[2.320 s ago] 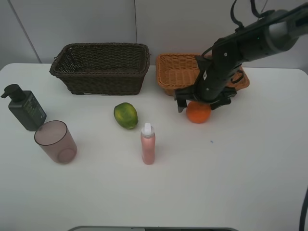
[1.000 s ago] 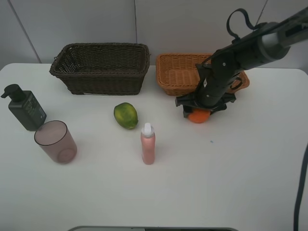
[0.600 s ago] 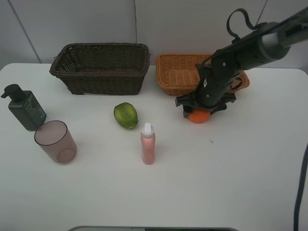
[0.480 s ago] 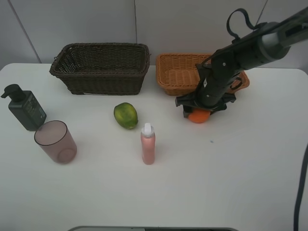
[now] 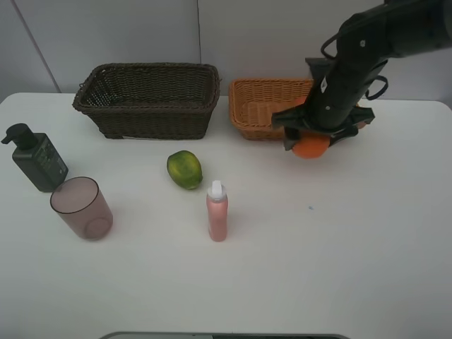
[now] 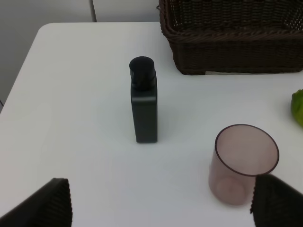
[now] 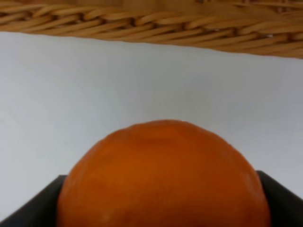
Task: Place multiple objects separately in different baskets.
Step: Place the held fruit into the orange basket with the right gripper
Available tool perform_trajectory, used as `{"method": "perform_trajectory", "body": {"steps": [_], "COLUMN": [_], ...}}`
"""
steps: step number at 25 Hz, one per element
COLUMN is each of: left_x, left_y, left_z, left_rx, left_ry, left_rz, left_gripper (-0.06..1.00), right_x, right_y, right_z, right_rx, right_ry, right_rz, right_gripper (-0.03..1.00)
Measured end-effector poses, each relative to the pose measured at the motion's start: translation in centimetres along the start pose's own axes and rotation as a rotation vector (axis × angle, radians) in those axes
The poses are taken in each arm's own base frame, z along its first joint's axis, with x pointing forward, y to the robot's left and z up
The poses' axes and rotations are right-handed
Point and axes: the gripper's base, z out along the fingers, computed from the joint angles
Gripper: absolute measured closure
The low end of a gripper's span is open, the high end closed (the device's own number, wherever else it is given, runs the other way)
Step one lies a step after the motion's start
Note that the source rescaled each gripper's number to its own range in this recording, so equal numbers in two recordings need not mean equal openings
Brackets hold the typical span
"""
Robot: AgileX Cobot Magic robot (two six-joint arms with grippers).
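Note:
The robot's right gripper needs to let go of the orange, now held just in front of the basket, inside the orange-tan basket [image 5: 278, 101], in the half closer to the dark brown basket.
My right gripper [image 5: 311, 138] is shut on the orange [image 5: 311, 147] and holds it above the table, just in front of the orange-tan basket [image 5: 263, 107]. In the right wrist view the orange [image 7: 163, 172] fills the space between the fingers, with the basket's wall [image 7: 151, 23] beyond it. The dark brown basket [image 5: 148, 99] stands at the back left. The green fruit [image 5: 184, 169], pink bottle [image 5: 217, 212], mauve cup [image 5: 81, 207] and dark green pump bottle [image 5: 35, 159] stand on the table. My left gripper [image 6: 163, 208] is open, short of the pump bottle [image 6: 143, 101] and cup [image 6: 244, 163]. The red-yellow fruit is in the orange-tan basket, partly hidden behind my right gripper.
The white table [image 5: 318, 261] runs wide in front and to the right. A grey wall rises behind the baskets. The left wrist view also shows the dark basket [image 6: 232, 38] and an edge of the green fruit [image 6: 298, 108].
My right gripper came down over the orange, shut on it, then lifted it up and to the right, toward the orange-tan basket. The other objects have not moved.

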Motion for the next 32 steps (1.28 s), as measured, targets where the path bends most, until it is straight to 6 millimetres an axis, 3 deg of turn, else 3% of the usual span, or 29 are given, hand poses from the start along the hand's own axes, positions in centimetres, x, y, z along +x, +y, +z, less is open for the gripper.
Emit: {"method": "perform_trajectory", "body": {"steps": [9, 14, 19, 25, 32], "left_x": [0.0, 0.0, 0.0, 0.0, 0.0], "left_y": [0.0, 0.0, 0.0, 0.0, 0.0], "left_z": [0.0, 0.0, 0.0, 0.0, 0.0], "left_rx": [0.000, 0.000, 0.000, 0.000, 0.000], "left_ry": [0.000, 0.000, 0.000, 0.000, 0.000], "left_rz": [0.000, 0.000, 0.000, 0.000, 0.000], "left_gripper": [-0.04, -0.04, -0.04, -0.04, -0.04], "right_x": [-3.2, -5.8, -8.5, -11.3, -12.1], "right_y": [0.1, 0.0, 0.7, 2.0, 2.4], "right_z": [-4.5, -5.1, -3.4, 0.3, 4.6], "right_rx": [-0.017, -0.032, -0.031, -0.039, -0.055], "right_ry": [-0.013, -0.032, -0.032, -0.059, -0.098], "right_rz": [-0.051, -0.037, -0.033, -0.034, -0.032], "right_gripper": [0.36, 0.36, 0.36, 0.36, 0.36]}}
